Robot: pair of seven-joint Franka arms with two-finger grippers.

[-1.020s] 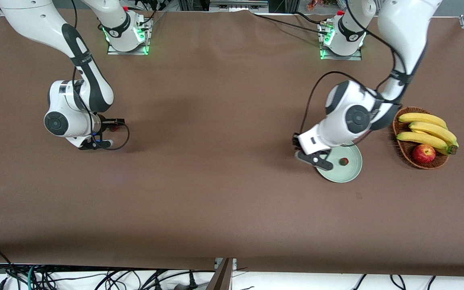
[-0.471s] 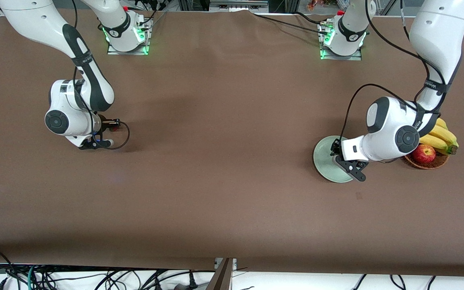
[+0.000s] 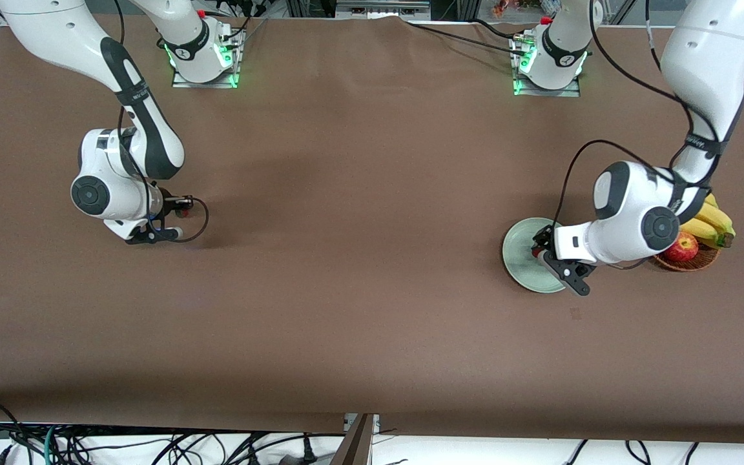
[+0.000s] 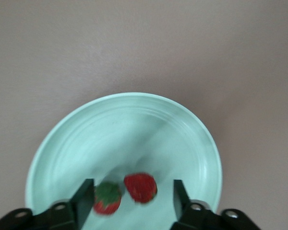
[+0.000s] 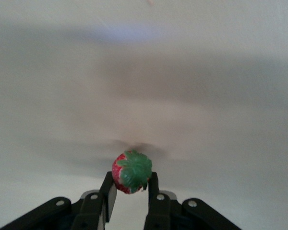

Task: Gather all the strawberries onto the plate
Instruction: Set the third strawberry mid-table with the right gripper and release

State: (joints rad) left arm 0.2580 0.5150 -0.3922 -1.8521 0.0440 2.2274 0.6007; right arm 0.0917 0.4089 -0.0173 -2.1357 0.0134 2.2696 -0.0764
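Note:
The strawberry in my right gripper should be let go on the brown cloth [image 3: 412, 272], a little short of the pale mint-green plate.
The pale mint-green plate [image 3: 519, 259] lies toward the left arm's end of the table. My left gripper [image 3: 540, 248] hangs low over it, open. In the left wrist view the plate [image 4: 125, 129] holds two strawberries, one [image 4: 107, 198] showing its green top and one [image 4: 140, 187] beside it; both lie between the spread fingers of my left gripper [image 4: 133, 199]. My right gripper [image 3: 181, 205] is over bare table at the right arm's end, shut on the third strawberry [image 5: 131, 171]; my right gripper [image 5: 130, 188] pinches it at its fingertips [image 5: 108, 189].
A brown wicker basket [image 3: 692, 263] with bananas [image 3: 715, 221] and a red apple [image 3: 680, 247] stands beside the plate at the left arm's end, partly covered by the left arm's wrist. Brown cloth covers the table.
The left arm swung across the plate toward the basket end, and its open gripper is now over the plate from that end. The right gripper has barely moved and has now closed on its strawberry.

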